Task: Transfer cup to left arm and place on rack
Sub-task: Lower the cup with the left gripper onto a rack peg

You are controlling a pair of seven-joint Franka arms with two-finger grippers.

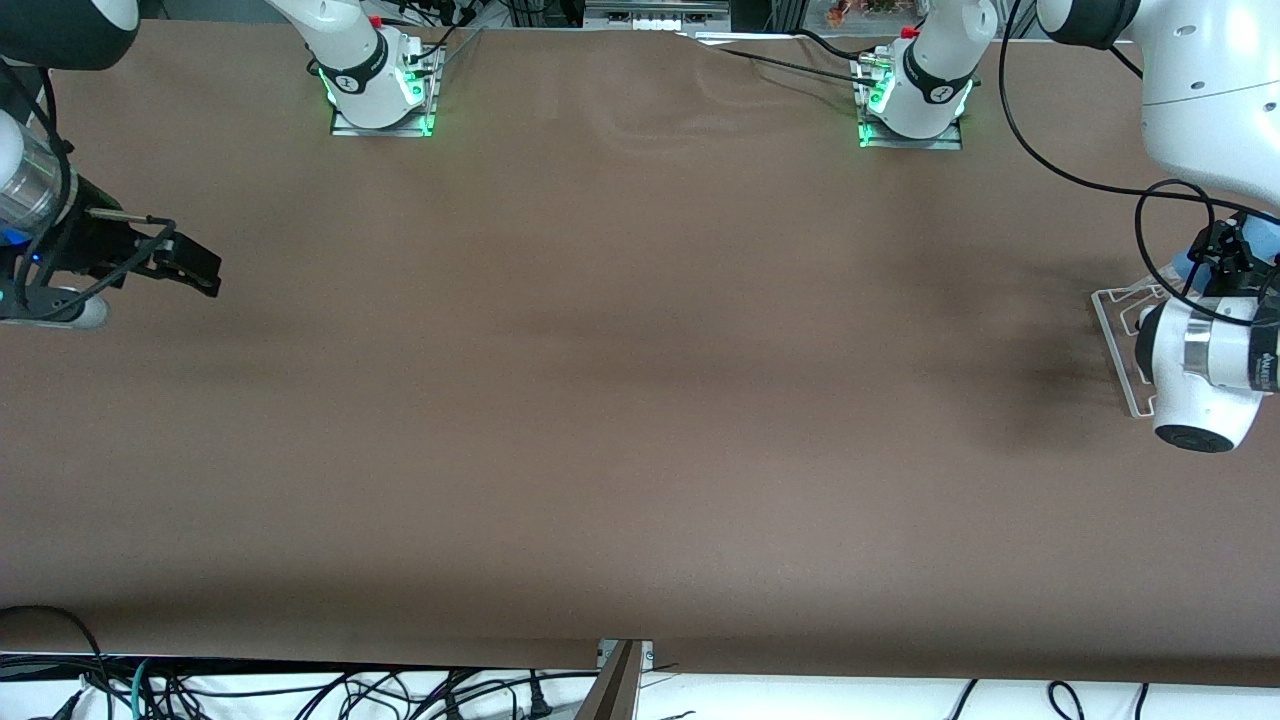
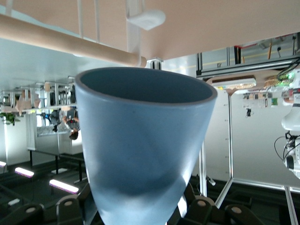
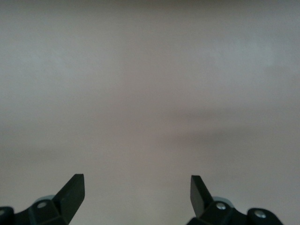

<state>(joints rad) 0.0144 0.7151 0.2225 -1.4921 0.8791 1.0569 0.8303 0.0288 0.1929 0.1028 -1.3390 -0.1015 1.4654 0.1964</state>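
Observation:
I will use my left gripper to put the light-blue cup down on the near end of the white wire rack (image 1: 1149,292), toward the arm bases. The cup is now in the air over the rack.
The light-blue cup (image 2: 140,140) fills the left wrist view, with my left gripper (image 1: 1228,255) shut on its narrow lower part. In the front view only a bit of the cup (image 1: 1264,238) shows past the hand, in the air over the white wire rack (image 1: 1110,335) at the left arm's end of the table. The cup's open mouth points toward the rack's wooden dowel (image 2: 70,44) and upright wires (image 2: 135,14). My right gripper (image 1: 195,268) hangs open and empty over bare table at the right arm's end; its fingers (image 3: 72,192) stand wide apart.
The brown table (image 1: 640,400) stretches between the two arms. The arm bases (image 1: 380,90) stand along the edge farthest from the front camera. Cables (image 1: 300,695) hang below the near edge. The left arm's wrist (image 1: 1200,370) covers most of the rack.

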